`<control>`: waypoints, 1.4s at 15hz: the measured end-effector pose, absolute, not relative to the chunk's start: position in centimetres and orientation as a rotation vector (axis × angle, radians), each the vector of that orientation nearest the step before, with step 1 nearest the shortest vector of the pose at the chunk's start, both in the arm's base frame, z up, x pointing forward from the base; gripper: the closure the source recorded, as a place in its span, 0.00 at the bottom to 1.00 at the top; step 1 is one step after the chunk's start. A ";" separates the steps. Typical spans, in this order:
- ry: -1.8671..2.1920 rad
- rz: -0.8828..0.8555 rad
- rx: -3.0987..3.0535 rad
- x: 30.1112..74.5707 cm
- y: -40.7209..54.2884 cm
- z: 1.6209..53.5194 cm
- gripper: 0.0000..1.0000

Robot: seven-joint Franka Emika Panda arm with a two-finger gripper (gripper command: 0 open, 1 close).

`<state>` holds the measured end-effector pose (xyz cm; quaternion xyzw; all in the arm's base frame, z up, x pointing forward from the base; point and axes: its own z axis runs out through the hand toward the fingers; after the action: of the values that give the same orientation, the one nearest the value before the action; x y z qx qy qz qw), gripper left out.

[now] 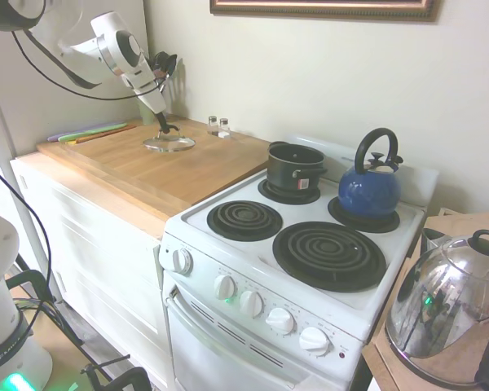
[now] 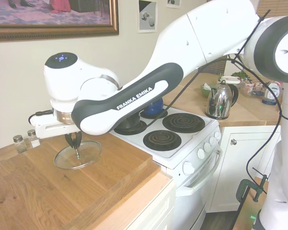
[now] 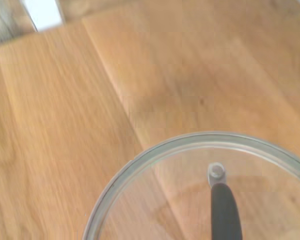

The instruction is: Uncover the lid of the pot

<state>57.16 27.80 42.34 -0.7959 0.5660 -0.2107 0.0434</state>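
Note:
The robot's gripper should release the glass lid on the wooden countertop (image 1: pixel 169 159) between the coloured boards and the stove.
The clear glass lid (image 1: pixel 169 143) (image 2: pixel 78 154) lies low over the wooden countertop (image 1: pixel 187 175), left of the stove. My gripper (image 1: pixel 165 124) (image 2: pixel 75 143) points down over the lid's middle, shut on its black loop handle. From the wrist, the lid (image 3: pixel 155 200) shows close up, with the dark handle (image 3: pixel 224 210) across it and wood grain seen through the glass. The small black pot (image 1: pixel 294 165) stands uncovered on the stove's back left burner, well to the right of the gripper. In the second exterior view my arm hides the pot.
A blue kettle (image 1: pixel 369 189) sits on the back right burner beside the pot. A shiny steel kettle (image 1: pixel 444 305) (image 2: pixel 220 99) stands on the counter past the stove. Two small shakers (image 1: pixel 218 126) (image 2: pixel 19 143) are by the wall. Flat coloured boards (image 1: pixel 90 132) lie at the counter's far left.

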 end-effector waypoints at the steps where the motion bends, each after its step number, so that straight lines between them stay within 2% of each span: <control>1: 1.735 -0.639 -2.439 57.3 27.9 41.8 1.00; 10: 1.748 -0.608 -2.514 57.2 28.7 38.0 1.00; 11: 1.748 -0.608 -2.519 57.2 28.7 37.8 0.00; 21: 1.769 -0.592 -2.512 57.6 28.4 38.2 0.00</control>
<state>57.62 28.36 38.16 -0.8028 0.5654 -0.1893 0.0063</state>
